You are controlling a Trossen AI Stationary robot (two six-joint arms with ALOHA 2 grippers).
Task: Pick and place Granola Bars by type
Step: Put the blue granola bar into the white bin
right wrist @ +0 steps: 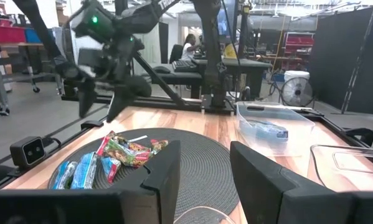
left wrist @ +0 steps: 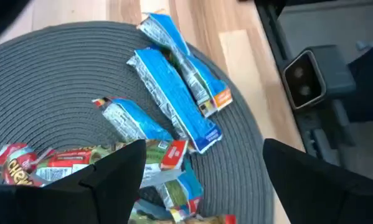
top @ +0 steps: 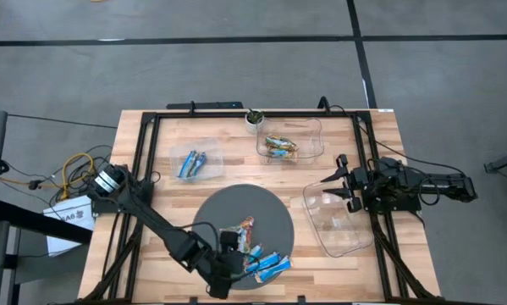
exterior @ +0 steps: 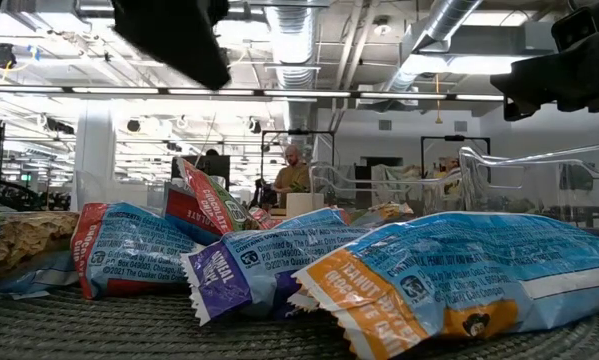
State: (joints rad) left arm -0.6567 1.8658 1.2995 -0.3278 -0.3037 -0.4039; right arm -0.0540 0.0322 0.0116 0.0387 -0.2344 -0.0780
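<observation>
The robot's left gripper should close on the middle of the blue granola bar [top: 264, 262] [left wrist: 175, 98] that lies just inside the outermost blue one at the edge of the grey mat.
Several granola bars lie in a loose heap on the near part of a round grey mat [top: 236, 207]. Bright blue bars [left wrist: 174, 93] and blue-and-white ones lie on the heap's right side [top: 268, 265], red, orange and green ones [left wrist: 68, 162] on its left [top: 243, 230]. My left gripper [top: 236, 264] hangs open above the heap [right wrist: 105, 99], tilted down, its fingers [left wrist: 111, 174] apart and touching nothing. My right gripper [top: 333, 182] waits open and level at the table's right side [right wrist: 205, 168], with nothing between its fingers.
A clear container [top: 194, 161] at the far left holds blue bars. Another [top: 289, 142] at the far middle holds a few bars, and a third [top: 342, 224] stands below my right gripper. A small potted plant [top: 254, 119] and a black frame rail [top: 147, 161] edge the table.
</observation>
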